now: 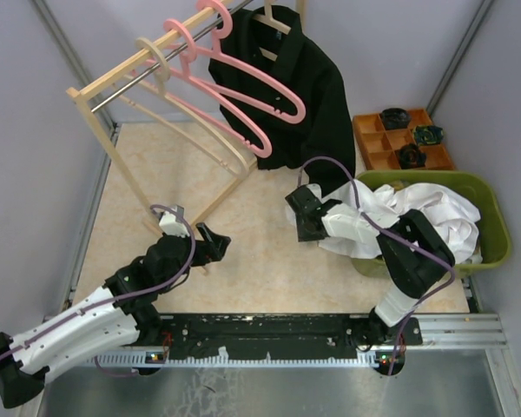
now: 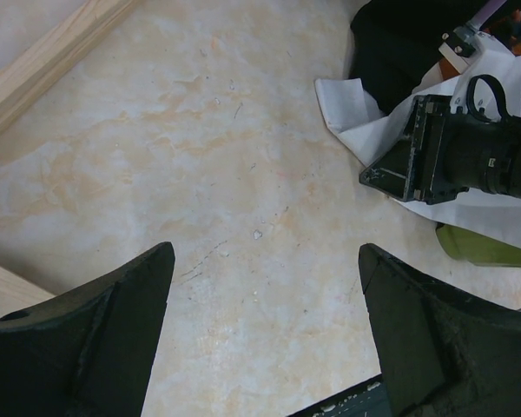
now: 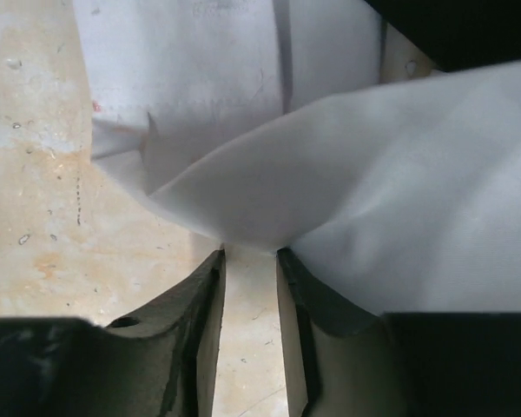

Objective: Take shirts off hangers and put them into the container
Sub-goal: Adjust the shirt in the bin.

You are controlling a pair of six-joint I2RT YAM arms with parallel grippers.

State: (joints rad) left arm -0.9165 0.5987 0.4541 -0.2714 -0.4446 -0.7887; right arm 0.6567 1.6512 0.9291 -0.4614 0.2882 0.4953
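Note:
The right gripper's narrowly open fingers have only reached the edge of the spilled white shirt and hold none of it, so the robot should open them wider, take a fold (image 3: 308,187) and lift the shirt into the container.
A black shirt (image 1: 286,87) hangs on a hanger at the right end of the rack. Two bare pink hangers (image 1: 243,95) and pale beige hangers (image 1: 156,61) hang beside it. White shirts (image 1: 434,213) are piled in the olive-green container (image 1: 495,226), and part of one spills over its left rim onto the table. My right gripper (image 1: 306,213) sits at that spilled part; in the right wrist view its jaws (image 3: 250,254) stand narrowly open with the white shirt (image 3: 330,191) just beyond the tips. My left gripper (image 2: 267,252) hovers wide open over bare tabletop.
The wooden rack (image 1: 113,130) with its metal bar stands across the back left; one leg runs near my left gripper (image 1: 213,243). An orange compartment tray (image 1: 391,143) with small dark items sits behind the container. Grey walls close in both sides.

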